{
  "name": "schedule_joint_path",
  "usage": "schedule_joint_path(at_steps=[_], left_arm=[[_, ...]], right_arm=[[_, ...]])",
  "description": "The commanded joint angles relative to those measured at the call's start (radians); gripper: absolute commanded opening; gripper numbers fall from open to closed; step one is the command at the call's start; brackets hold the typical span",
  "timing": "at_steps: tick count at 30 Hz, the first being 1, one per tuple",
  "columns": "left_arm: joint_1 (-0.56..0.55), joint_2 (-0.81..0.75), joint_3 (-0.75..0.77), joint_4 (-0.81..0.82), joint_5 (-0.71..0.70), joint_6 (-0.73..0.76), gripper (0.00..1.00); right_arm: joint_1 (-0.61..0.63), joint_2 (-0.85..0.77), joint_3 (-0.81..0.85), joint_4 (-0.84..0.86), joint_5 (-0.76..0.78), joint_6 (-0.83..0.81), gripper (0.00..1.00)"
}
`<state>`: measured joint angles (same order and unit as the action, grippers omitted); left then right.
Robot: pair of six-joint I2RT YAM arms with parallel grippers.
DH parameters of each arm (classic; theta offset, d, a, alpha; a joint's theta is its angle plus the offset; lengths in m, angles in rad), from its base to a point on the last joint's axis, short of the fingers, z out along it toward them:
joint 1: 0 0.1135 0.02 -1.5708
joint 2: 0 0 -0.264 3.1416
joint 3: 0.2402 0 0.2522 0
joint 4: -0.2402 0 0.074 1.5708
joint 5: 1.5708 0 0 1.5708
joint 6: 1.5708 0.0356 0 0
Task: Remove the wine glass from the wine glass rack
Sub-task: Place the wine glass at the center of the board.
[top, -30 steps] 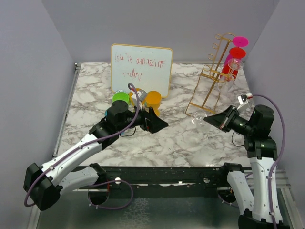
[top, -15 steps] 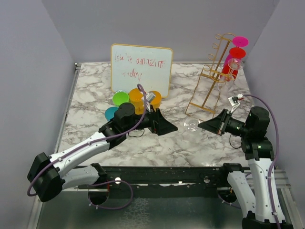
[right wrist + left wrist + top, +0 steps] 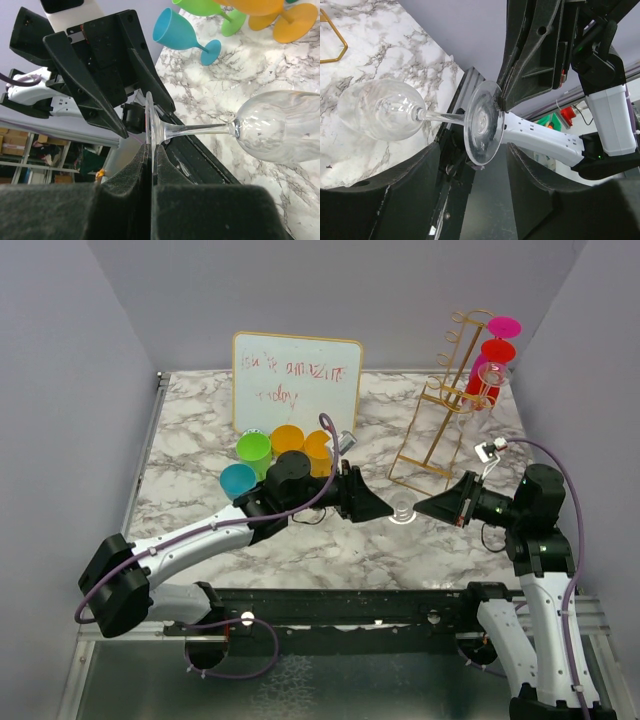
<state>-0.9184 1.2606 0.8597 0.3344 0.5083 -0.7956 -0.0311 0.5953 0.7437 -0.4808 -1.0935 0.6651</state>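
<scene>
My right gripper will hand the foot of the wine glass, which it holds upside down by that foot, to my left gripper, and then take the glass's bowl (image 3: 280, 127).
A clear wine glass (image 3: 401, 508) hangs upside down above the marble table, between my two grippers. My right gripper (image 3: 151, 150) is shut on the thin edge of the glass's foot, with the bowl (image 3: 280, 125) pointing down to the table. My left gripper (image 3: 474, 150) stands open, its two fingers on either side of the foot (image 3: 482, 122) without touching it. The bowl (image 3: 385, 110) lies out to the left in that view. The gold wine glass rack (image 3: 445, 400) stands at the back right, apart from this glass.
Pink and red glasses (image 3: 492, 350) and a clear one (image 3: 495, 375) hang on the rack. Green (image 3: 253, 448), orange (image 3: 288, 438) and blue (image 3: 238, 480) glasses stand behind my left arm, in front of a whiteboard (image 3: 296, 385). Purple walls close in both sides.
My right gripper has carried the glass left, away from the rack's base. My left arm has swung right until its fingers flank the foot, and its jaws have narrowed.
</scene>
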Motion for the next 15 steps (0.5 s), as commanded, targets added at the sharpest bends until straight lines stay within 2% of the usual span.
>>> schedule_joint_path(at_steps=[1,3,9,15], left_arm=[[-0.007,-0.003,0.021,0.032,0.002,0.016,0.56],[-0.008,0.005,0.022,0.034,0.005,0.018,0.55],[-0.016,0.019,0.034,0.045,0.008,0.016,0.42],[-0.019,0.033,0.044,0.06,0.022,0.004,0.36]], right_arm=[[0.011,-0.009,0.006,0.082,-0.072,0.008,0.01],[0.011,-0.007,0.008,0.078,-0.072,0.003,0.0],[0.016,-0.002,0.007,0.072,-0.077,-0.006,0.0],[0.019,-0.004,-0.004,0.073,-0.081,-0.003,0.0]])
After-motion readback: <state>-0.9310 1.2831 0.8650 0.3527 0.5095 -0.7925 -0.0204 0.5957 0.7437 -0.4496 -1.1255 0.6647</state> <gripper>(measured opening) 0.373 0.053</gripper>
